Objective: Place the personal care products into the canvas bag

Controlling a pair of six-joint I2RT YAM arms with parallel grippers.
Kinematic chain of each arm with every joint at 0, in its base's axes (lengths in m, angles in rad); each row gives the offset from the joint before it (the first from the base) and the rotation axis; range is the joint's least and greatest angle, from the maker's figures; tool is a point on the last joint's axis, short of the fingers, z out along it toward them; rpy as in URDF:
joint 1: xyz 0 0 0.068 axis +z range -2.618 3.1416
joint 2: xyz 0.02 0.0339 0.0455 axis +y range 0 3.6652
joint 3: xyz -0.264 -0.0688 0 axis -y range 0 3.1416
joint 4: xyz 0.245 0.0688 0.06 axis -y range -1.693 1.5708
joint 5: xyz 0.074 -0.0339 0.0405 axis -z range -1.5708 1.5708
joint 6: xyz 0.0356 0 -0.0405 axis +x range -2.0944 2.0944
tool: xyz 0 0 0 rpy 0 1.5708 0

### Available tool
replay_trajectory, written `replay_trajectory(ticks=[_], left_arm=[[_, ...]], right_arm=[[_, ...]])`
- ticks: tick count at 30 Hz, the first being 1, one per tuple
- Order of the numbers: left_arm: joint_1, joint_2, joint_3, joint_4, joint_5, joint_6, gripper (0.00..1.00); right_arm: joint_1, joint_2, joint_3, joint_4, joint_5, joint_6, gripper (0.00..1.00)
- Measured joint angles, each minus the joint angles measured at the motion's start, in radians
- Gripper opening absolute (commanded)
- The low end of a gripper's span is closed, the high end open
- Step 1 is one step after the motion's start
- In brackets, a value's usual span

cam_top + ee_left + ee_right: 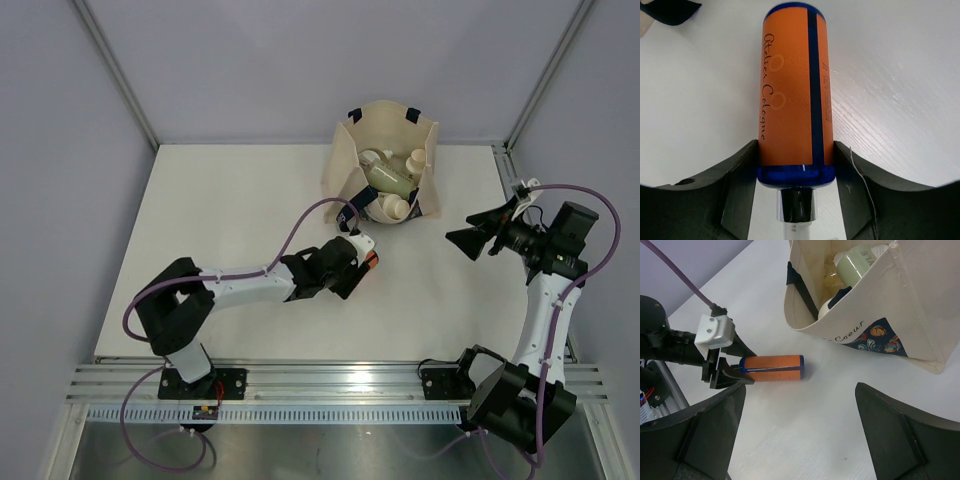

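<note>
The left gripper is holding the orange bottle close to its sprayer neck, so it should open and take it nearer its middle [794,97] before it lifts the bottle into the bag.
The orange bottle with blue ends [790,90] lies lengthwise between my left gripper's [796,165] jaws, which press on both sides of it near its sprayer neck. It is low over the white table, a little in front of the canvas bag [345,150]; it also shows in the top view [371,263] and the right wrist view [772,368]. The beige bag [920,315] stands open and holds a sage-green bottle [390,180] and cream bottles [395,207]. My right gripper [462,238] is open and empty, hovering to the right of the bag.
A navy bag strap [670,10] hangs on the bag's open edge just beyond the orange bottle. The table's right edge and a frame post [505,160] are near my right arm. Grey walls enclose the back and sides.
</note>
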Motion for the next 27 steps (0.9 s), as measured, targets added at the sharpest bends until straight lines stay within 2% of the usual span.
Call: replay_trajectory(ticks=[5,7,8,9,12,18,22,24,25,27], left_arm=[[0.002,0.111,0.006,0.022,-0.001,0.000,0.00],[0.004,0.134,0.031,0.025,-0.004,0.000,0.15],[0.005,0.146,0.045,0.026,-0.004,-0.002,0.35],[0.007,0.159,0.061,0.027,-0.004,-0.003,0.47],[0.015,0.194,0.108,0.018,-0.005,-0.008,0.75],[0.022,0.306,0.245,-0.041,-0.007,-0.004,0.94],[0.023,0.371,0.328,-0.077,-0.008,0.006,0.95],[0.026,0.390,0.358,-0.090,-0.011,0.013,0.86],[0.027,0.398,0.372,-0.095,-0.012,0.016,0.64],[0.032,0.412,0.392,-0.106,-0.020,0.020,0.32]], right_arm=[[-0.003,0.002,0.003,-0.002,0.000,0.000,0.99],[-0.004,0.004,0.003,-0.003,0.000,0.000,0.99],[-0.004,0.006,0.003,-0.003,0.000,0.000,1.00],[-0.005,0.008,0.004,-0.004,0.000,0.000,1.00],[-0.005,0.013,0.005,-0.008,0.000,-0.001,0.99],[-0.006,0.014,0.008,-0.011,0.000,-0.004,0.99],[-0.008,0.014,0.008,-0.018,0.000,-0.008,0.99],[-0.009,0.014,0.008,-0.023,0.000,-0.008,0.99],[-0.010,0.014,0.008,-0.024,0.000,-0.008,0.99],[-0.013,0.014,0.010,-0.027,0.000,-0.008,1.00]])
